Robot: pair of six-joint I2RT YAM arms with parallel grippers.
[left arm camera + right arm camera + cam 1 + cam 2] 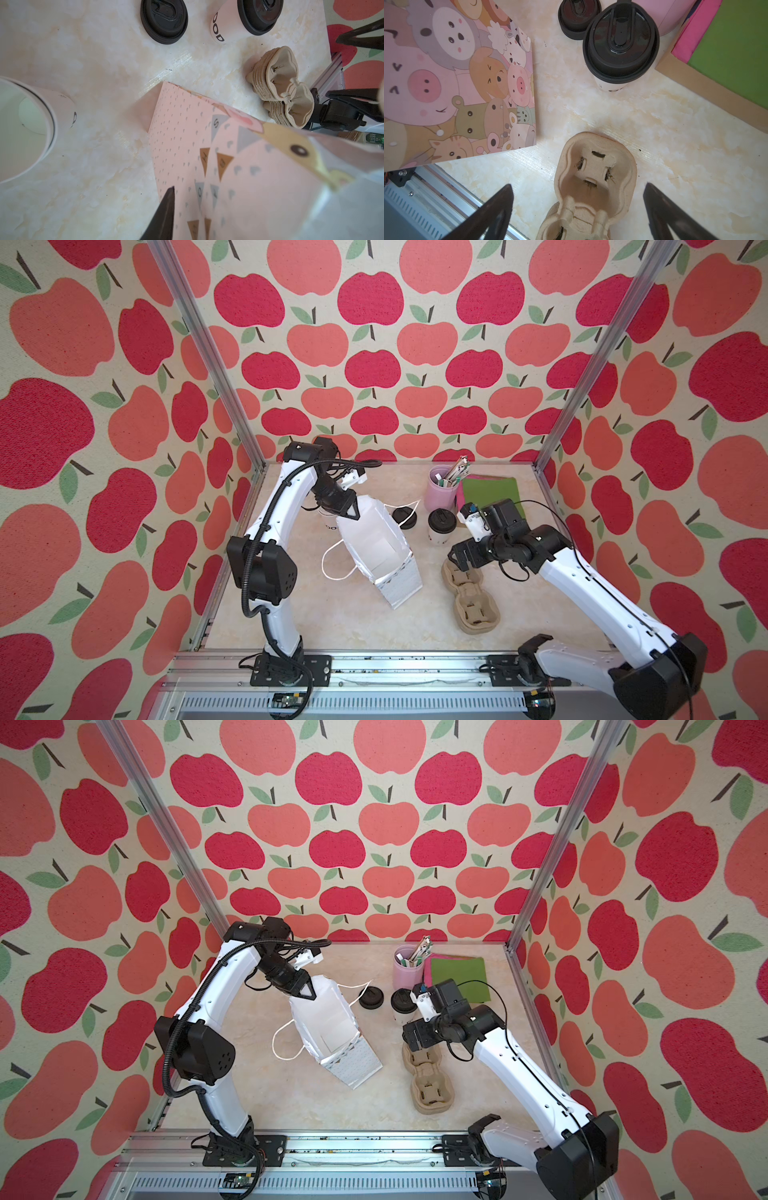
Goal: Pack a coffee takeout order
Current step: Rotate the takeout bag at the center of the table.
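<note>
The paper bag is tipped over with its opening facing away from the carrier, so next my left gripper stands the bag upright and pinches its rim (365,498).
A white paper cup with a black lid (441,526) (620,41) stands mid-table. The tan pulp carrier (471,597) (593,172) tops a stack at the front right. My right gripper (462,566) (577,187) hangs open just above its far cup well, one finger on each side. The green napkin (492,491) lies at the back right. My left gripper (348,512) is at the top rim of an open paper bag (374,551) (228,166). One of its fingers (166,209) rests against the bag's printed wall, which hides the other. A lidless cup (328,524) (31,124) stands behind it.
A loose black lid (405,517) sits between the bag and the lidded cup. The pink holder (440,493) with wrapped straws stands at the back, beside pink napkins (695,31) under the green one. Frame posts and patterned walls close in the table.
</note>
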